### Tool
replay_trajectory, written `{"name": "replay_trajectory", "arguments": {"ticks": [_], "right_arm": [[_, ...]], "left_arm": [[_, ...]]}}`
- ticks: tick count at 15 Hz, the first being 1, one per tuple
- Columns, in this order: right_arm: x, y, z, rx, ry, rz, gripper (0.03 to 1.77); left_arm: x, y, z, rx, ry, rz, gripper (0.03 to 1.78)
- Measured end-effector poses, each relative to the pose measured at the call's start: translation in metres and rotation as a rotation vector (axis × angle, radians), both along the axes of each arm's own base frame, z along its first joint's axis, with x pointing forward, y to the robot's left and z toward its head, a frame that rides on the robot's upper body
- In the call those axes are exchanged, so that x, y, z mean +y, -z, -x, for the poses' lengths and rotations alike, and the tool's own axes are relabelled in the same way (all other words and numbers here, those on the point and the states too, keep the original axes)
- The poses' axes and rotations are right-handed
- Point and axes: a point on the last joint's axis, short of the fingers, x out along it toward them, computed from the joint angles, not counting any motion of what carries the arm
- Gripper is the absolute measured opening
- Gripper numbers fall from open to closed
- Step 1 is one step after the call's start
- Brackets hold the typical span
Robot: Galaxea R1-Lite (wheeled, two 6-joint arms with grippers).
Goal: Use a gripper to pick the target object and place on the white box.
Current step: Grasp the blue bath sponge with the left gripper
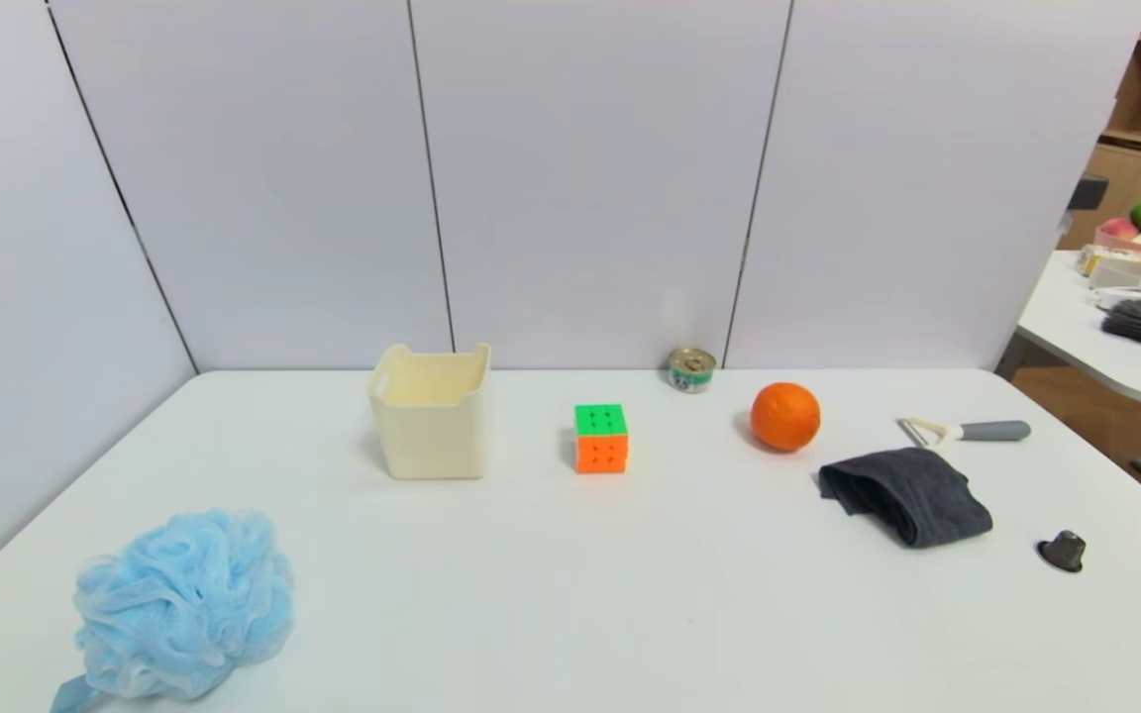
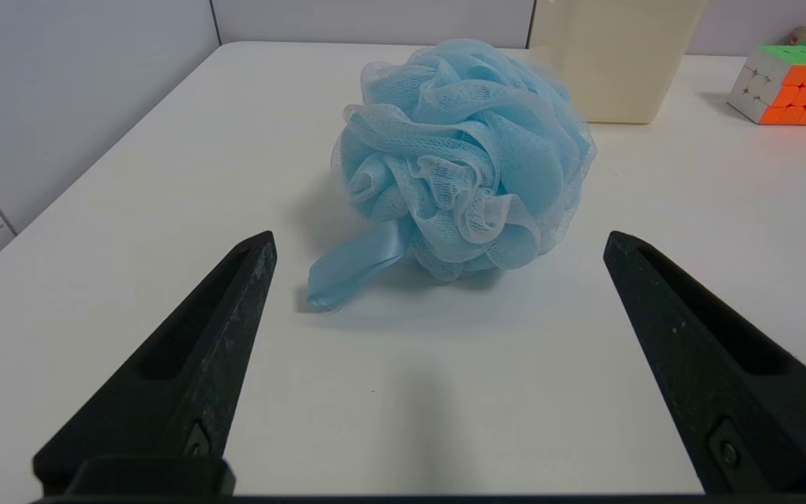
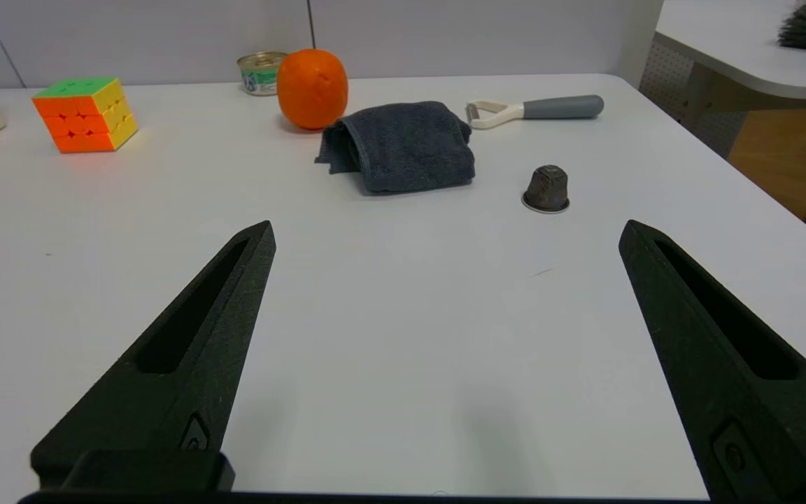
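Next, I close my left gripper from above on the fluffy middle (image 1: 194, 594) (image 2: 469, 144) of the light blue bath pouf and leave the pouf's ribbon loop free.
A fluffy light blue bath pouf (image 1: 184, 604) lies at the table's near left, its ribbon loop (image 2: 350, 266) trailing toward me. The cream-white square tub (image 1: 430, 424) stands upright farther back, behind the pouf (image 2: 462, 157) in the left wrist view, where only its wall (image 2: 616, 59) shows. My left gripper (image 2: 438, 241) is open, a short way in front of the pouf, nothing between its fingers. My right gripper (image 3: 445, 231) is open too, over bare table on the right side. Neither gripper appears in the head view.
A green-and-orange puzzle cube (image 1: 600, 438), a small tin can (image 1: 691, 369), an orange (image 1: 785, 416), a peeler (image 1: 967, 431), a folded dark grey cloth (image 1: 907, 493) and a small dark cap (image 1: 1063, 550) lie across the table's middle and right. Another table (image 1: 1115, 327) stands at right.
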Motion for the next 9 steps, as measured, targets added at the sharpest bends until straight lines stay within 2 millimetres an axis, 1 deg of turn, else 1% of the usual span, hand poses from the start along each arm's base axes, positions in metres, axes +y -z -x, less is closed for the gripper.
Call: {"name": "replay_trajectory", "arguments": {"ticks": [6, 9], "right_arm": [[0.0000, 0.0000, 0.0000, 0.000, 0.000, 0.000, 1.70], [0.0000, 0.0000, 0.0000, 0.000, 0.000, 0.000, 1.70]], "left_arm": [[0.0000, -0.0001, -0.0003, 0.004, -0.001, 0.004, 1.69], [0.0000, 0.0010, -0.0007, 0.054, -0.008, 0.005, 1.69]]}}
